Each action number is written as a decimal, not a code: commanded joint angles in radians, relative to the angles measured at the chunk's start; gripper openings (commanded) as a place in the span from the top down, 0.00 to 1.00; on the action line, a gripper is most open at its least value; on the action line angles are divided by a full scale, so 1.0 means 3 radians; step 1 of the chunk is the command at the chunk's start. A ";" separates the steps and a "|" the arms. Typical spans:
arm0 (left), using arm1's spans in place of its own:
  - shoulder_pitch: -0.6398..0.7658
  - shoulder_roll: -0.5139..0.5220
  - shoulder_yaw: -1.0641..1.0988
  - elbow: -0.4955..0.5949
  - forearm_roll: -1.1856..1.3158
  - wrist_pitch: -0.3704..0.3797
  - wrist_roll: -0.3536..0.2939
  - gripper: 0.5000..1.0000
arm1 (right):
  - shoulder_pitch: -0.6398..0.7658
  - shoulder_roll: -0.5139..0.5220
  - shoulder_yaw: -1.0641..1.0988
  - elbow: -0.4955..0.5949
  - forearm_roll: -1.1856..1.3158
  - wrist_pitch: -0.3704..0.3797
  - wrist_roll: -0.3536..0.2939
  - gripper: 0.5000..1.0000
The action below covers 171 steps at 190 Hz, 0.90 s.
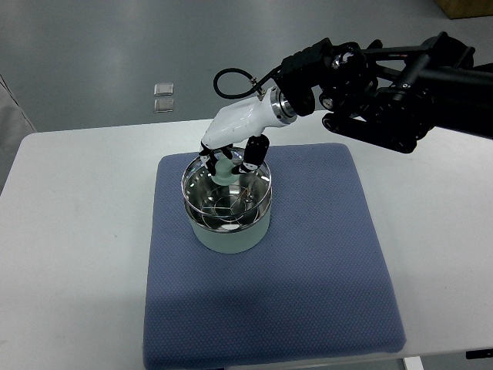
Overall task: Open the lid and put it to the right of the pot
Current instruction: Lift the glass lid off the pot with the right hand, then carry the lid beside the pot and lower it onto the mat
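The glass lid is going to lie on the blue mat's bare far part [310,190] next to the pot once I let it go from my right gripper.
A pale green pot [228,233] stands on a blue mat [308,270], left of the mat's middle. Its glass lid [227,194] with a steel rim and a pale green knob [224,167] is held just above the pot. My right hand [229,158] reaches in from the upper right, white palm above the lid, black fingers [254,150] curled around the knob. The lid is lifted off the pot's rim. The left arm does not show.
The mat lies on a white table [69,231]. The mat's surface right of the pot [331,223] is bare. Two small clear squares [163,96] lie on the grey floor beyond the table's far edge. The right arm's dark links [385,85] hang over the table's back right.
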 commanded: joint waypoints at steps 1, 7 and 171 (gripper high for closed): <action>0.0000 0.0000 0.0000 0.0000 0.0004 0.0000 0.0002 0.00 | 0.0005 -0.0023 0.0003 -0.0001 0.0000 0.0000 -0.0001 0.99; 0.0000 0.0000 0.0000 0.0000 -0.0001 0.0000 0.0002 0.00 | 0.0005 -0.0064 0.0003 -0.0011 0.0000 0.0000 -0.0001 0.99; 0.0000 0.0000 0.0000 0.0000 0.0004 0.0000 0.0002 0.00 | -0.0312 -0.0795 -0.0058 -0.0349 -0.0031 -0.0159 -0.0001 1.00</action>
